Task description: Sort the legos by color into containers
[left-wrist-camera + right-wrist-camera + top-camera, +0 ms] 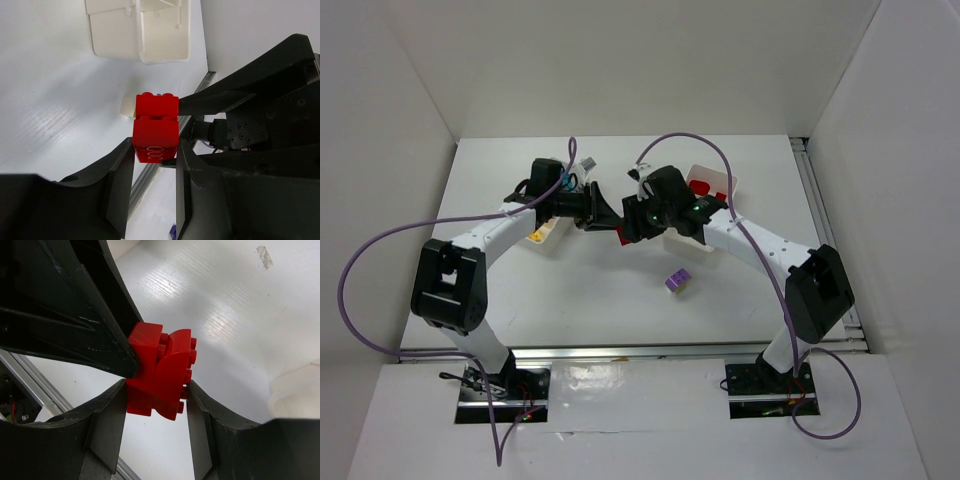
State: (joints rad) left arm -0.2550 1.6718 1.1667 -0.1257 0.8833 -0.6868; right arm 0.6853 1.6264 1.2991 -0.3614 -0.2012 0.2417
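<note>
I can see my right gripper squeezing across both joined red legos, so I will open it, turn it and take only the outer lego (173, 372) to pull the pair apart.
A cluster of joined red legos (156, 127) hangs in the air between both arms. My left gripper (155, 152) is shut on its lower brick, one finger on each side. My right gripper (156, 397) is shut on the same red cluster (160, 372) from the opposite side, and the left arm's black finger (75, 315) presses against it. In the top view the two grippers meet mid-table at the cluster (622, 237). A purple and green lego (678, 281) lies on the table. One white container (552, 236) sits under the left arm, another under the right arm.
The right container holds red bricks (700, 187). A yellow brick (535, 238) shows in the left container. White walls enclose the table on three sides. A metal rail (620, 352) runs along the near edge. Purple cables loop from both arms.
</note>
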